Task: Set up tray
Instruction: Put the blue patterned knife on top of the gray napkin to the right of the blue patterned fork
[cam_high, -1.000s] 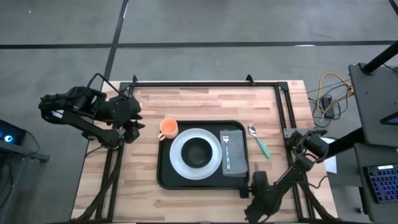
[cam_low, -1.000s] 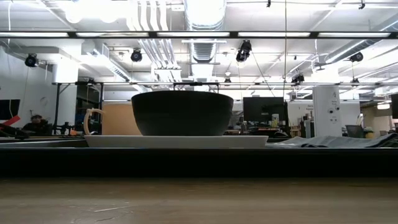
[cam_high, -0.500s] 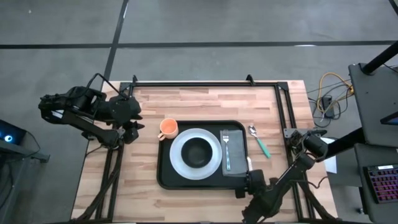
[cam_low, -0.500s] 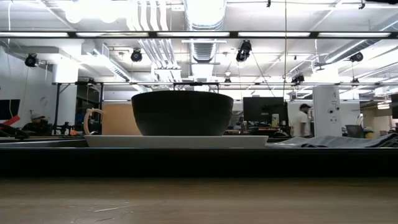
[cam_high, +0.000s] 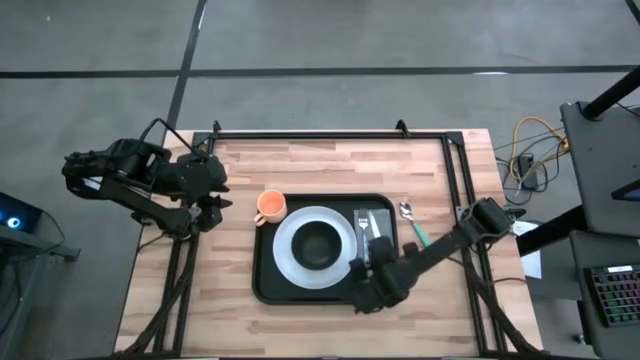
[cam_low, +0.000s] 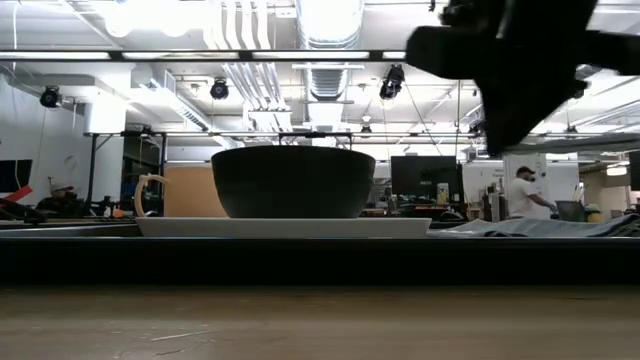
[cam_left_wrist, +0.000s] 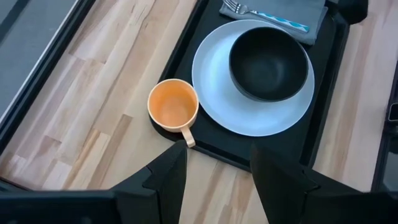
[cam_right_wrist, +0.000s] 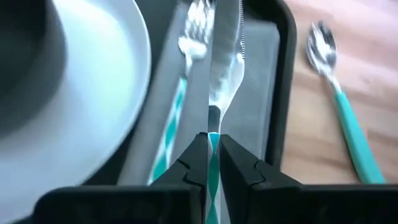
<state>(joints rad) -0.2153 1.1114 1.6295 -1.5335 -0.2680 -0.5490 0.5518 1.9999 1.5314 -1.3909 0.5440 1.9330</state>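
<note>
Next, I let go of the knife with my right gripper on the grey napkin (cam_high: 369, 236) (cam_right_wrist: 209, 84), beside the fork, on the fork's side away from the plate.
The black tray (cam_high: 268, 285) holds a white plate (cam_high: 288, 262) with a black bowl (cam_high: 318, 243), and a grey napkin (cam_high: 388, 222) with a teal-handled fork (cam_right_wrist: 177, 93) on it. An orange cup (cam_high: 270, 206) stands at the tray's far-left corner. A teal-handled spoon (cam_high: 415, 228) lies on the wood to the right of the tray. My right gripper (cam_right_wrist: 213, 142) hovers over the napkin, shut on a knife (cam_right_wrist: 225, 59). My left gripper (cam_left_wrist: 214, 165) waits open at the table's left edge. My right gripper pinches the knife by its teal handle (cam_right_wrist: 213, 138) between the two fingers. The fingers lie along the knife, coming from the table's near side. The blade (cam_right_wrist: 225, 59) points toward the far edge, over the napkin beside the fork. Whether the blade touches the napkin cannot be told.
Bare wood lies to the left of the tray and beyond its far edge. A black frame (cam_high: 330, 133) runs along the table's far and right sides. In the low view the right arm (cam_low: 520, 55) hangs high at the right, and people (cam_low: 527, 190) move in the room behind.
My right arm has swung from the table's near-right corner toward the left and far side. It now reaches over the tray's right part, with its gripper above the napkin. The left arm and the dishes have kept still.
</note>
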